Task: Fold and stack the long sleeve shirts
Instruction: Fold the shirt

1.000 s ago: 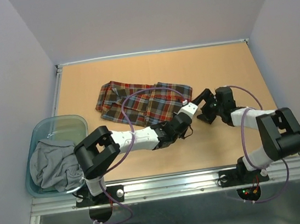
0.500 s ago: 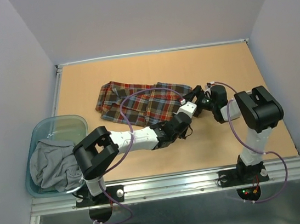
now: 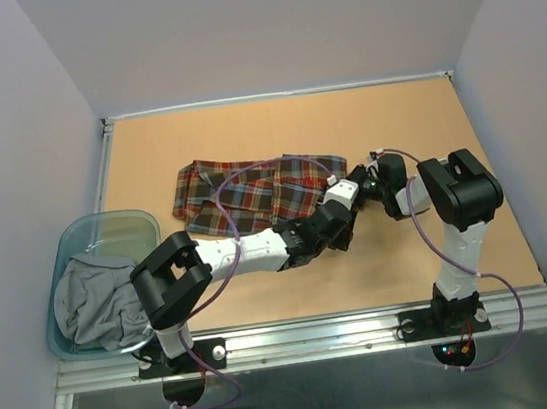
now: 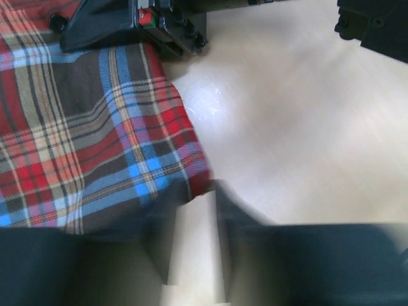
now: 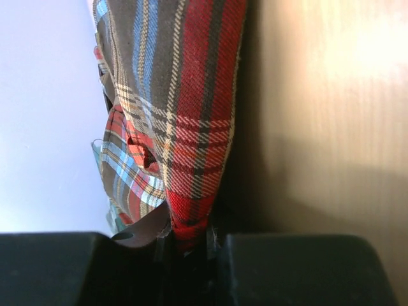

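Note:
I need to release the red fold with my right gripper by the middle of the plaid shirt's far edge (image 3: 283, 168).
One of the long sleeve shirts, a plaid flannel (image 3: 251, 189), lies spread on the table left of centre. My right gripper (image 3: 359, 179) is at its right edge, and in the right wrist view the gripper (image 5: 189, 245) is shut on a red fold of the plaid shirt (image 5: 185, 127). My left gripper (image 3: 338, 206) sits just below it at the shirt's near right corner. The left wrist view shows that gripper (image 4: 194, 213) open, bare table between its blurred fingers (image 4: 237, 220) and the shirt's corner (image 4: 191, 172) at their tips.
A teal bin (image 3: 125, 224) at the table's left edge holds a crumpled grey garment (image 3: 94, 299). The right arm's elbow (image 3: 463, 185) rises right of the shirt. A metal rail (image 3: 311, 336) runs along the near edge.
My right gripper has swung left to the shirt's right edge and shut on it. My left gripper has opened and let go of the cloth. The shirt has shifted slightly left.

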`<state>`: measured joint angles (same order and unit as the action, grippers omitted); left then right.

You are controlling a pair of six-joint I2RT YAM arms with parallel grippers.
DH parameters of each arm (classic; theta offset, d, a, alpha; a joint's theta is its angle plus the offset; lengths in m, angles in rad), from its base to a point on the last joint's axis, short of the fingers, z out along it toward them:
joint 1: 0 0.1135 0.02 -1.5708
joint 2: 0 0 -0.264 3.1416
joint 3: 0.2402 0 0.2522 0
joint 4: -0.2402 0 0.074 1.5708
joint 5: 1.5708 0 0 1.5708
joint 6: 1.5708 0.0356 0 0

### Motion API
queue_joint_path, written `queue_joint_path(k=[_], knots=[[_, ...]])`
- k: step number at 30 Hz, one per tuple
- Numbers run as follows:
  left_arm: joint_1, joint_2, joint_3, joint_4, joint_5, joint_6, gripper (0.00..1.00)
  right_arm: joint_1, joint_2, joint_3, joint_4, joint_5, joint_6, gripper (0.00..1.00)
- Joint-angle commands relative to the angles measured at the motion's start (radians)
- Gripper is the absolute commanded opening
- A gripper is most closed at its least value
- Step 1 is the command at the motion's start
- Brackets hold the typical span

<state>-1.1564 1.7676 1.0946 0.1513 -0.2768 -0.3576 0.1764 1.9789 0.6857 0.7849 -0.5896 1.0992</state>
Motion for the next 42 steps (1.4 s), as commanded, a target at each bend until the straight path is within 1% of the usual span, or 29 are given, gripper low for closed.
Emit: queue_joint_path(k=[1,2,3,4,5,6,7,8,10,11,12,13,14,15,16,18,21,22,23,25,26,27,30,32,34,37,42], knots=[[0.03,-0.117,0.028,-0.027,-0.028,-0.063,0.59,0.0,-0.025,0.052,-0.163,0.017,-0.125,0.01],[0.04,-0.132,0.025,-0.033,-0.03,-0.073,0.72,-0.003,-0.031,0.104,-0.303,0.016,-0.166,0.01],[0.047,-0.149,0.015,-0.039,-0.03,-0.084,0.77,-0.002,-0.038,0.145,-0.391,0.02,-0.279,0.01],[0.06,-0.184,0.01,-0.045,-0.029,-0.089,0.83,-0.003,-0.048,0.187,-0.577,0.039,-0.347,0.01],[0.085,-0.204,0.005,-0.062,-0.027,-0.096,0.85,-0.008,-0.049,0.274,-0.657,0.063,-0.478,0.01],[0.104,-0.223,0.002,-0.073,-0.024,-0.101,0.87,-0.014,-0.049,0.313,-0.732,0.071,-0.537,0.01],[0.122,-0.265,0.001,-0.085,-0.024,-0.106,0.89,-0.035,-0.046,0.352,-0.872,0.088,-0.592,0.0],[0.167,-0.286,-0.004,-0.099,-0.021,-0.109,0.9,-0.047,-0.045,0.397,-0.936,0.1,-0.698,0.01],[0.217,-0.351,-0.021,-0.13,-0.003,-0.116,0.91,-0.067,-0.035,0.521,-1.054,0.149,-0.797,0.01],[0.25,-0.371,-0.025,-0.14,0.004,-0.118,0.91,-0.084,-0.025,0.558,-1.157,0.186,-0.9,0.01],[0.305,-0.391,-0.036,-0.15,0.01,-0.118,0.91,-0.092,-0.016,0.634,-1.206,0.21,-0.944,0.01],[0.332,-0.425,-0.041,-0.177,0.011,-0.113,0.91,-0.1,-0.005,0.668,-1.249,0.233,-0.985,0.0],[0.357,-0.439,-0.047,-0.186,0.014,-0.112,0.91,-0.11,0.014,0.701,-1.326,0.264,-1.06,0.01],[0.382,-0.453,-0.062,-0.203,0.025,-0.112,0.93,-0.11,0.018,0.736,-1.357,0.286,-1.087,0.01],[0.43,-0.471,-0.07,-0.213,0.037,-0.118,0.93,-0.11,0.026,0.797,-1.41,0.327,-1.148,0.01],[0.481,-0.484,-0.093,-0.225,0.068,-0.136,0.93,-0.112,0.034,0.856,-1.447,0.356,-1.185,0.01],[0.56,-0.494,-0.173,-0.211,0.152,-0.165,0.93,-0.11,0.011,0.954,-1.501,0.421,-1.252,0.01],[0.595,-0.487,-0.189,-0.202,0.166,-0.175,0.93,-0.11,0.003,0.978,-1.51,0.431,-1.268,0.01],[0.612,-0.479,-0.221,-0.178,0.212,-0.191,0.92,-0.109,-0.005,1.012,-1.526,0.453,-1.301,0.01],[0.644,-0.438,-0.248,-0.156,0.255,-0.214,0.91,-0.106,-0.026,1.048,-1.536,0.482,-1.322,0.01],[0.67,-0.422,-0.26,-0.156,0.272,-0.222,0.88,-0.103,-0.034,1.061,-1.55,0.511,-1.341,0.01],[0.682,-0.404,-0.269,-0.107,0.331,-0.233,0.88,-0.098,-0.04,1.089,-1.555,0.527,-1.354,0.01],[0.698,-0.347,-0.291,-0.061,0.379,-0.244,0.87,-0.066,-0.066,1.112,-1.563,0.585,-1.406,0.01],[0.699,-0.321,-0.295,-0.036,0.399,-0.248,0.86,-0.035,-0.081,1.12,-1.564,0.669,-1.441,0.01],[0.702,-0.298,-0.292,-0.001,0.444,-0.257,0.85,-0.017,-0.091,1.12,-1.564,0.711,-1.454,0.01],[0.704,-0.249,-0.294,0.034,0.465,-0.276,0.8,0.011,-0.1,1.112,-1.563,0.806,-1.469,0.03],[0.704,-0.175,-0.305,0.123,0.511,-0.325,0.7,0.058,-0.103,1.126,-1.561,0.994,-1.489,0.05]])
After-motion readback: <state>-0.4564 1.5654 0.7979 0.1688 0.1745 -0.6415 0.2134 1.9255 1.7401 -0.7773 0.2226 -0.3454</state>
